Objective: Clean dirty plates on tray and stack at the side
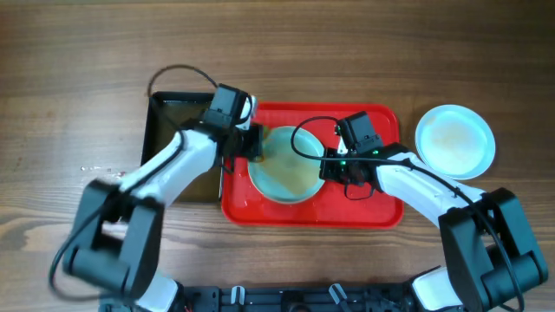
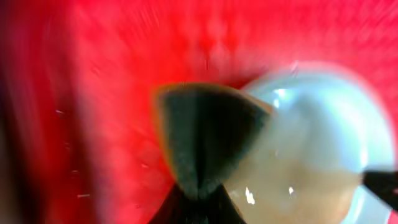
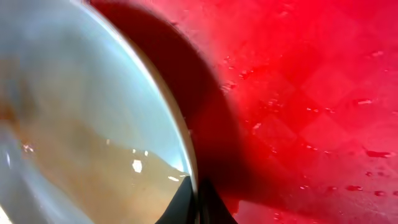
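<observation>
Next, my left gripper releases the green sponge inside the black tray [image 1: 206, 151], near its side by the red tray.
A white plate [image 1: 286, 165] with a brownish film lies on the red tray [image 1: 381, 206]. My left gripper [image 1: 253, 143] is shut on a dark green sponge [image 2: 205, 134], which rests at the plate's left rim [image 2: 311, 124]. My right gripper [image 1: 334, 166] is shut on the plate's right rim [image 3: 186, 155], one finger inside and one outside. A second white plate [image 1: 455, 141] with a faint orange smear sits on the table to the right of the tray. The left wrist view is blurred.
A black tray [image 1: 169, 117] stands left of the red tray, partly under my left arm. Water drops dot the red tray base [image 3: 323, 124]. Bare wooden table [image 1: 87, 69] lies around.
</observation>
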Controlling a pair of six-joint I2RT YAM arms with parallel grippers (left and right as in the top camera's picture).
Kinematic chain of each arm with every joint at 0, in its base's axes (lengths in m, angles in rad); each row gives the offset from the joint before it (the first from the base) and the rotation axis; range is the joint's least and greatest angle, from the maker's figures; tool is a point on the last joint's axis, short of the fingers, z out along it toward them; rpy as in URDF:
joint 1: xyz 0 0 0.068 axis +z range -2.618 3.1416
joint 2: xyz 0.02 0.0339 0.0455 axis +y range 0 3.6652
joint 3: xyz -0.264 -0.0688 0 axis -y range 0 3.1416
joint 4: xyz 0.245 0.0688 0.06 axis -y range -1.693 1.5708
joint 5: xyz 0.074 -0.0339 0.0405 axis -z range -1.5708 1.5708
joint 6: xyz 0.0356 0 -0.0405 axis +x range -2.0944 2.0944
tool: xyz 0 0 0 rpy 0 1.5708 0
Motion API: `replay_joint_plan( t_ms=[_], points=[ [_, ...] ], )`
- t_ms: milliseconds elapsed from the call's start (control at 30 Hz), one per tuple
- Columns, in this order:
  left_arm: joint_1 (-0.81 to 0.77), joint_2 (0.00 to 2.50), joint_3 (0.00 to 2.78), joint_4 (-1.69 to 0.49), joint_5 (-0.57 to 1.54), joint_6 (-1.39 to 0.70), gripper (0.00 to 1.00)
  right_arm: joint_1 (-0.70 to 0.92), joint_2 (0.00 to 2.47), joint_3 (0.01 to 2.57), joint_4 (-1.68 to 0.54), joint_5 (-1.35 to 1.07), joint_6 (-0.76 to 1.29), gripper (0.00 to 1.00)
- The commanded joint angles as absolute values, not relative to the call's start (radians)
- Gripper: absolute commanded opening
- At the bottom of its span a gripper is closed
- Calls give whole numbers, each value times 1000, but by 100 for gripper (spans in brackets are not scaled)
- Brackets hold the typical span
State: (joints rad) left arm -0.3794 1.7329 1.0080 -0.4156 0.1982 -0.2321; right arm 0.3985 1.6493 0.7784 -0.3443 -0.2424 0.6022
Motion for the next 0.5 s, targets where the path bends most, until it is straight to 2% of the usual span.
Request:
replay_joint_plan(
  t_ms=[0,200,367,433,467],
  points=[
    [-392,1560,1021,-419,122,-216,4,396,1663,770,-356,-218,605,5],
    [-351,1461,1021,-525,7,-216,4,396,1663,770,-356,-218,604,5],
    [-328,1465,1014,-563,137,-216,4,396,1663,770,-356,-218,604,5],
    [-329,1476,1013,-583,81,-216,4,396,1663,770,-357,-218,604,5],
    [-329,1486,1013,-612,-31,-217,4,396,1663,770,-356,-212,602,4]
  ],
)
